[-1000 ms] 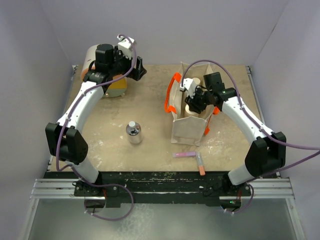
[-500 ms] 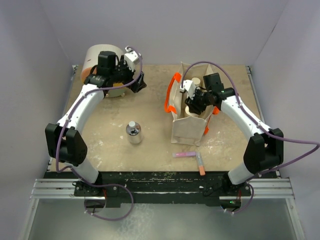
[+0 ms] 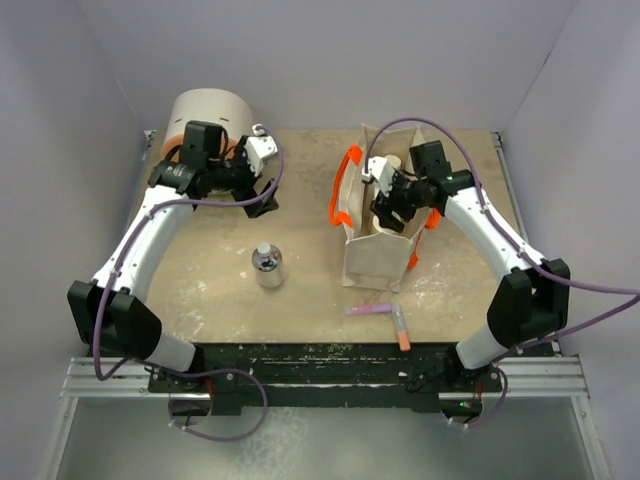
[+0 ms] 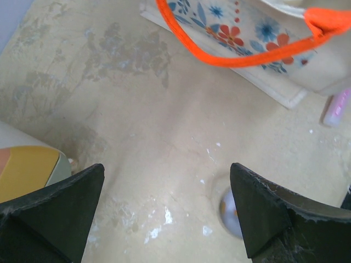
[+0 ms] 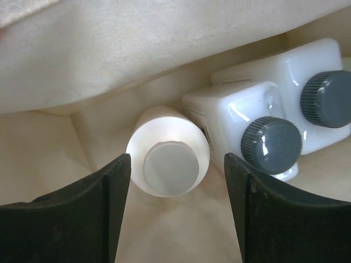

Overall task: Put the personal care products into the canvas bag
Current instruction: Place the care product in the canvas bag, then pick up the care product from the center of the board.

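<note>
Next, my left gripper closes on the white cap point(image 3: 264, 248) of the shiny silver bottle, because that bottle is still standing on the table outside the canvas bag.
The canvas bag point(image 3: 375, 255) with orange handles stands right of centre; its floral side shows in the left wrist view point(image 4: 258, 22). My right gripper point(image 3: 388, 212) is open inside the bag's mouth. In its wrist view the gripper point(image 5: 175, 211) hangs above a pale round bottle with a pale cap point(image 5: 168, 159), not touching it. Two white bottles with black caps point(image 5: 271, 143) stand beside it in the bag. The shiny silver bottle with a white cap point(image 3: 266, 265) stands on the table. My left gripper point(image 3: 263, 203) is open and empty above the table, behind that bottle point(image 4: 227, 211).
The round cream and orange drawer box point(image 3: 205, 115) stands at the back left; its yellow drawer point(image 4: 24, 172) shows at the left wrist view's edge. A pink tube point(image 3: 368, 309) and an orange-capped tube point(image 3: 400, 328) lie in front of the bag.
My left arm has swung away from the round drawer box toward the table's middle. The pale round bottle seen at my right gripper's fingers still shows from the top.
</note>
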